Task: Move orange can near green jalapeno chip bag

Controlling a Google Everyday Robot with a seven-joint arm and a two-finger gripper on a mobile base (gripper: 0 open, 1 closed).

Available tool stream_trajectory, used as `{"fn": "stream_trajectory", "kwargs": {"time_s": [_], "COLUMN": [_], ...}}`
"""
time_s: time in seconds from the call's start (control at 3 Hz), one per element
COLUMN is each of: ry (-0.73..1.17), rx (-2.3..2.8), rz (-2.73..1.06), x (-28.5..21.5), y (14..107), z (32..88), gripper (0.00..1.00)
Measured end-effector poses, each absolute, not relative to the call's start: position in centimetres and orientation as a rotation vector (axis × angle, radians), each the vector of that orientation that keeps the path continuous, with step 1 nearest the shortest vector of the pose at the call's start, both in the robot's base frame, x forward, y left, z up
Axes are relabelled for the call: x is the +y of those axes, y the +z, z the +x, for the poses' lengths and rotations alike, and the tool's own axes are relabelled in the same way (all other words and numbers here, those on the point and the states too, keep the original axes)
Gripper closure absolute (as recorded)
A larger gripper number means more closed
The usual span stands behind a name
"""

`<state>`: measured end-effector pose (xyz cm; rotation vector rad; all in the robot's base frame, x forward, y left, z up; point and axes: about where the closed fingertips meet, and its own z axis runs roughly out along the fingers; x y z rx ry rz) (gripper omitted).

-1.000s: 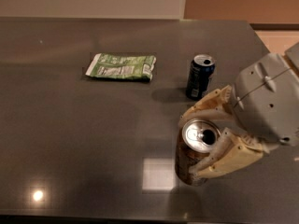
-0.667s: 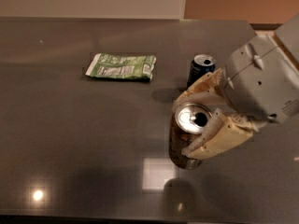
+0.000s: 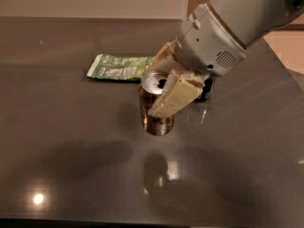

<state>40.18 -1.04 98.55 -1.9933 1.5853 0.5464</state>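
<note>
I should release the orange can on the table (image 3: pixel 118 97) just in front of the green jalapeno chip bag.
My gripper (image 3: pixel 164 87) is shut on the orange can (image 3: pixel 153 113), a shiny orange-brown can with a silver top. It holds the can upright, lifted above the dark table (image 3: pixel 71 141), with its shadow below. The green jalapeno chip bag (image 3: pixel 118 67) lies flat just behind and to the left of the can. One pale finger (image 3: pixel 175 95) crosses the can's right side; the other shows behind it.
A dark blue can (image 3: pixel 207 89) stands behind my gripper, mostly hidden by it. The table's far edge meets a pale wall. The right table edge runs past my arm (image 3: pixel 237 23), with tan floor beyond.
My gripper has carried the orange can up and to the left, from the front right of the table toward the green chip bag. The blue can is now hidden behind the gripper.
</note>
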Motion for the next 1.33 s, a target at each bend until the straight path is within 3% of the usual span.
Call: {"fn": "stream_trajectory", "kwargs": {"time_s": [1.33], "ry": [0.584], "rx": [1.649], "rz": [-1.911], "x": [6.4], "y": [94.8], "z": [52.4], "gripper": [1.0]}}
